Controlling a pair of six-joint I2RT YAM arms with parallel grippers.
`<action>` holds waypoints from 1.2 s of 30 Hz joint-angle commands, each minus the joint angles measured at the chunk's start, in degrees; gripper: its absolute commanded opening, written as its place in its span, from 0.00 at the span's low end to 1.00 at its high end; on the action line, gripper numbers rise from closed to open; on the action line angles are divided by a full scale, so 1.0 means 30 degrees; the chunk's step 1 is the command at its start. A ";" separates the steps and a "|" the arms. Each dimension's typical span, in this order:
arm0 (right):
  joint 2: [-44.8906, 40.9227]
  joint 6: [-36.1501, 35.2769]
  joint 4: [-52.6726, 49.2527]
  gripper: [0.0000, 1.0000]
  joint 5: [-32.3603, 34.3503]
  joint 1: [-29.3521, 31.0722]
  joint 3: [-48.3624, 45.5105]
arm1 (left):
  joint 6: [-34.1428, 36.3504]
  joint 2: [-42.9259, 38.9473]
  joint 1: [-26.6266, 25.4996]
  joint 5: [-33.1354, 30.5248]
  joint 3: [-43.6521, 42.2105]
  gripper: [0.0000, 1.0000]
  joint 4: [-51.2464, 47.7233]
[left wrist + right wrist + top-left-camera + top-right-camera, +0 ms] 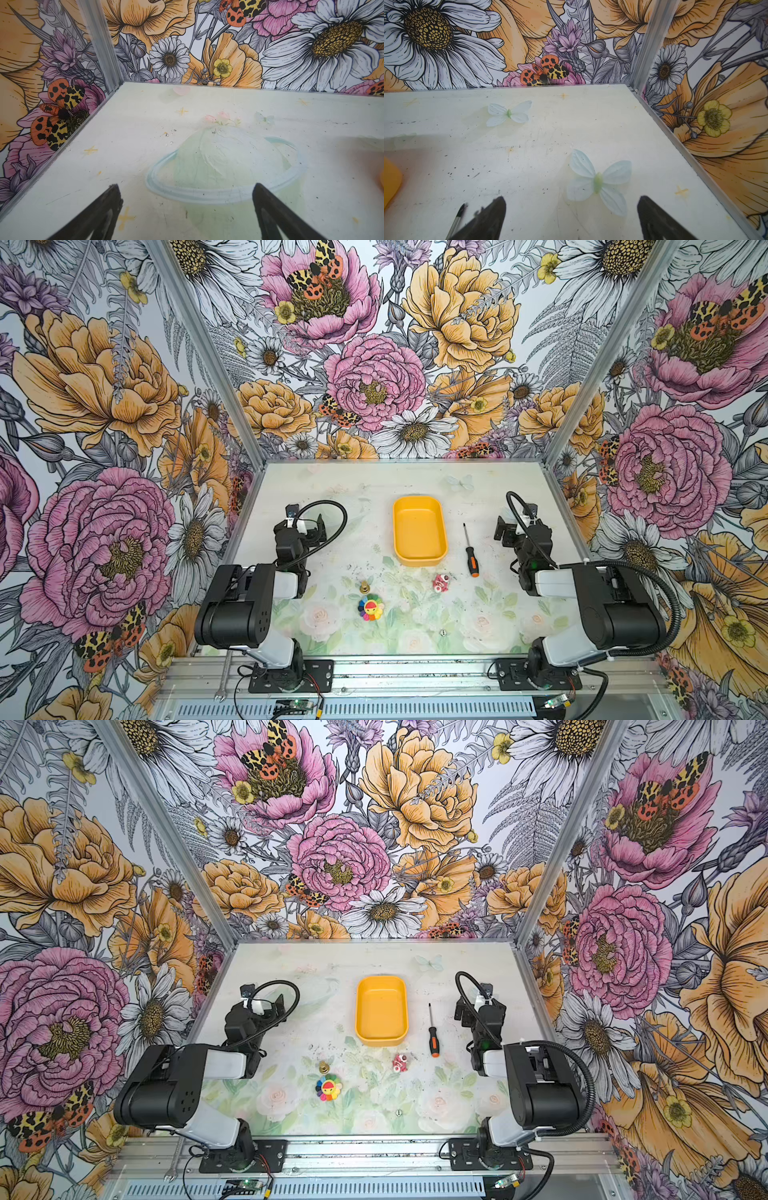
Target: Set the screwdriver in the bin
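Next, the robot's right gripper will move to the screwdriver beside the bin and close on the middle of its black and orange handle (473, 563).
The screwdriver (471, 549) (432, 1031) lies flat on the table just right of the bin, its thin shaft pointing to the back wall and its black and orange handle toward the front. The yellow-orange bin (419, 531) (380, 1011) sits mid-table with nothing in it. My right gripper (500, 531) (461, 1011) (571, 197) hovers open a short way right of the screwdriver, holding nothing; the right wrist view catches only the shaft tip (459, 214) and a bin corner (390, 180). My left gripper (319, 530) (279, 1010) (186, 185) is open over bare table, left of the bin.
A rainbow flower toy (370, 608), a small brass piece (365, 586) and a pink-white toy (440, 583) lie in front of the bin. A tiny die (442, 632) sits nearer the front. A silver wrench (222, 676) rests on the front frame. Patterned walls close three sides.
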 commanded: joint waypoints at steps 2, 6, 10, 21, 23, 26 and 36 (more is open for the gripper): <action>0.0158 -0.0126 0.0191 0.99 0.0122 0.0061 0.0394 | -0.0238 -0.0038 0.0109 0.0065 0.0294 0.99 0.0196; 0.0120 -0.0177 0.0180 0.99 0.0127 0.0097 0.0376 | -0.0237 -0.0040 0.0112 0.0061 0.0268 0.99 0.0184; 0.0158 -0.0149 0.0184 1.00 0.0151 0.0059 0.0371 | -0.0231 -0.0042 0.0103 0.0062 0.0275 0.99 0.0171; 0.0126 -0.0047 0.0311 1.00 0.0281 0.0021 0.0285 | -0.0275 -0.0038 0.0088 0.0069 0.0298 0.99 0.0116; 0.0099 -0.0018 0.0316 1.00 0.0294 0.0039 0.0261 | -0.0264 -0.0038 0.0101 0.0105 0.0297 0.99 0.0121; -0.0287 0.0107 -0.0076 0.99 0.0680 0.0053 0.0364 | -0.0260 -0.0079 0.0198 0.0546 0.0367 0.99 -0.0006; -0.5405 0.1943 -1.1714 0.97 -0.2262 0.0183 0.3714 | 0.0580 -0.4214 -0.0354 0.1127 0.0949 0.99 -0.4440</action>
